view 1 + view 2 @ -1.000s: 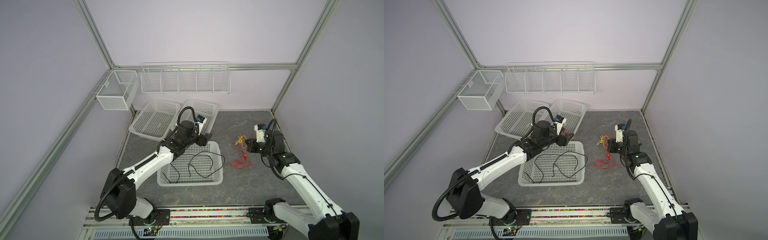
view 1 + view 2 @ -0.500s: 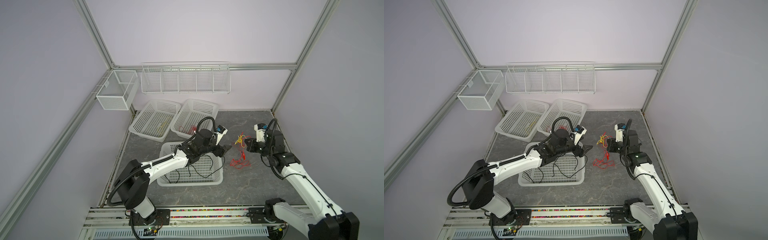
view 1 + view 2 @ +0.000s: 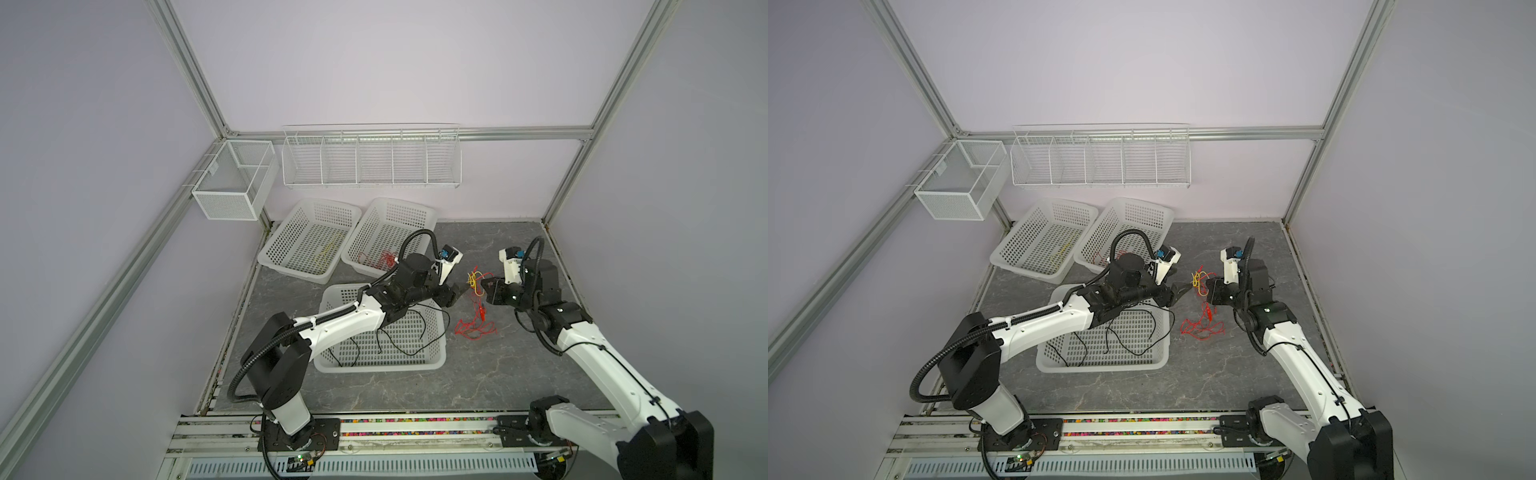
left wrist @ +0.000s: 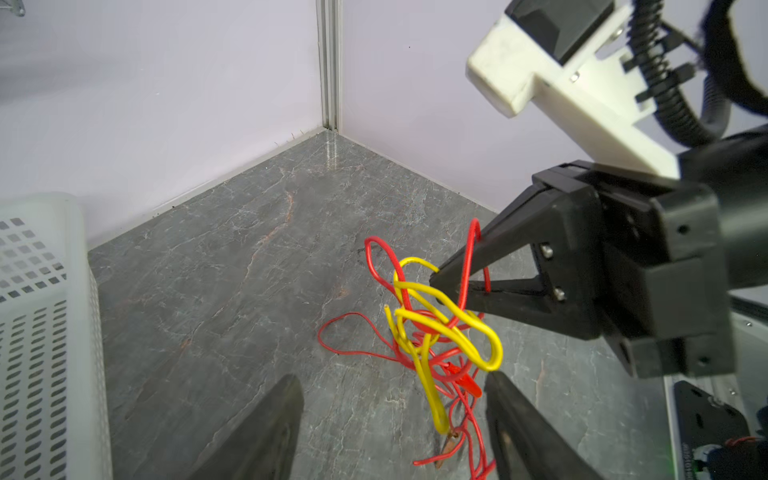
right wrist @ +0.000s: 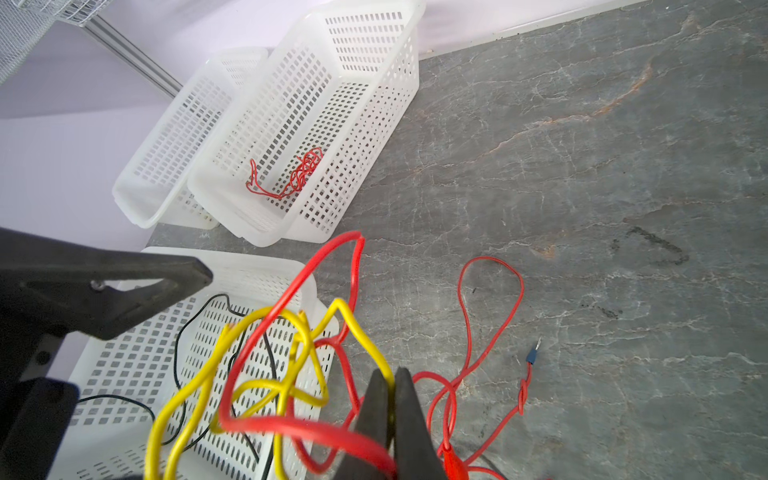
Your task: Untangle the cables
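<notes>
The red cable loops through the yellow cable in my right gripper, so next I take the yellow cable with my left gripper while my right gripper takes the red cable (image 4: 466, 276).
A tangle of yellow and red cables (image 3: 474, 281) (image 3: 1199, 281) hangs above the grey table. My right gripper (image 5: 390, 372) (image 3: 484, 287) is shut on a yellow strand of it (image 5: 365, 332). Red cable (image 3: 473, 330) trails from the tangle (image 4: 449, 324) down to a loose pile on the table. My left gripper (image 4: 392, 376) (image 3: 457, 293) is open just left of the tangle. The lower yellow end (image 4: 436, 411) hangs between its fingers, nearer one of them; I cannot tell whether it touches. A black cable (image 3: 419, 332) lies in the near basket.
The near white basket (image 3: 374, 368) sits under my left arm. Two more white baskets stand at the back left: one (image 3: 291, 266) holds a yellow cable, one (image 5: 374, 104) holds a red cable (image 5: 299, 174). Wire racks (image 3: 370, 183) hang on the back wall.
My left arm has swung right, from over the back baskets across the near basket to the hanging tangle. The right arm and the tangle have moved slightly left.
</notes>
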Controlling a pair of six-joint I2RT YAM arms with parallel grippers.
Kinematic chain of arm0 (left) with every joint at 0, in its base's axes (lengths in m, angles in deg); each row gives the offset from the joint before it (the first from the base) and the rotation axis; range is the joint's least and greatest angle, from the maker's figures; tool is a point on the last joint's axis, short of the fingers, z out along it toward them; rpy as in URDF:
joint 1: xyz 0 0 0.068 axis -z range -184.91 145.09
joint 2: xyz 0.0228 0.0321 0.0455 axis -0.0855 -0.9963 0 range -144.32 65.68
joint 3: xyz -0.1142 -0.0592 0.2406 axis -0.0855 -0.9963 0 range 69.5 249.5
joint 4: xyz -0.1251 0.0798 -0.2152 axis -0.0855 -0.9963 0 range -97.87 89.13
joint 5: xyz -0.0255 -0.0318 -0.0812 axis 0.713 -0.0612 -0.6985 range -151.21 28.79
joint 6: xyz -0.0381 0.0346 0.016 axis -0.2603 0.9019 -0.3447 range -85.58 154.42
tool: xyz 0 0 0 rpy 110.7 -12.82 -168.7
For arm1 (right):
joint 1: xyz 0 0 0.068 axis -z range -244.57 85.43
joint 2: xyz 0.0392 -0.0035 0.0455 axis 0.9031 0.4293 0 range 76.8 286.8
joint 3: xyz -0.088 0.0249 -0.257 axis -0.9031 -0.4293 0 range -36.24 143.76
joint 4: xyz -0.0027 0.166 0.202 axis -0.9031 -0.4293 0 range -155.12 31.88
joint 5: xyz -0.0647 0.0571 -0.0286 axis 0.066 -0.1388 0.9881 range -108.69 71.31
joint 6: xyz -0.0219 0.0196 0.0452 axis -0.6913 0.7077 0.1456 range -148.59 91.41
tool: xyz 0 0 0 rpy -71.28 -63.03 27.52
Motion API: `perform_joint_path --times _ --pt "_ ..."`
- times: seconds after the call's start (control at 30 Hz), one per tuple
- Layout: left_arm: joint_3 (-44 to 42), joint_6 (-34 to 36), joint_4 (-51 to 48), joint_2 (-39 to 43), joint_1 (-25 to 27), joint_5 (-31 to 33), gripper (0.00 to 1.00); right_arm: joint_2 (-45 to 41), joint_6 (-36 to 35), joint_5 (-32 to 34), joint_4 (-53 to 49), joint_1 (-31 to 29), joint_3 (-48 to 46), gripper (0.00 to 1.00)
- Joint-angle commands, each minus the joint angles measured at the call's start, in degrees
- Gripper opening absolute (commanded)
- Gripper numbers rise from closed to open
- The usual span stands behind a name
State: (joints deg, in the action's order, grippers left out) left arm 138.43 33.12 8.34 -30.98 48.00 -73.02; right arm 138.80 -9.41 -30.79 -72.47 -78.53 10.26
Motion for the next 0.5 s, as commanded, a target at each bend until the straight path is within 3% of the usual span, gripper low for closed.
perform_joint_path --times 0.0,0.3,0.4,0.47 --pt "1.7 0.1 0.4 -1.4 0.3 -0.3 0.67 0.3 0.7 -1.3 2.3 -0.5 1.0 0.07" --pt "2.0 0.3 0.4 -2.7 0.3 0.2 0.52 1.7 1.1 -2.5 3.3 -1.5 2.3 0.07" --pt "2.4 0.4 0.2 -3.3 0.2 0.8 0.39 2.1 1.4 -2.6 3.5 -1.9 2.3 0.07" --pt "2.6 0.7 -0.4 -3.6 0.3 1.6 0.25 2.1 1.5 -2.6 3.6 -2.1 2.4 0.07"
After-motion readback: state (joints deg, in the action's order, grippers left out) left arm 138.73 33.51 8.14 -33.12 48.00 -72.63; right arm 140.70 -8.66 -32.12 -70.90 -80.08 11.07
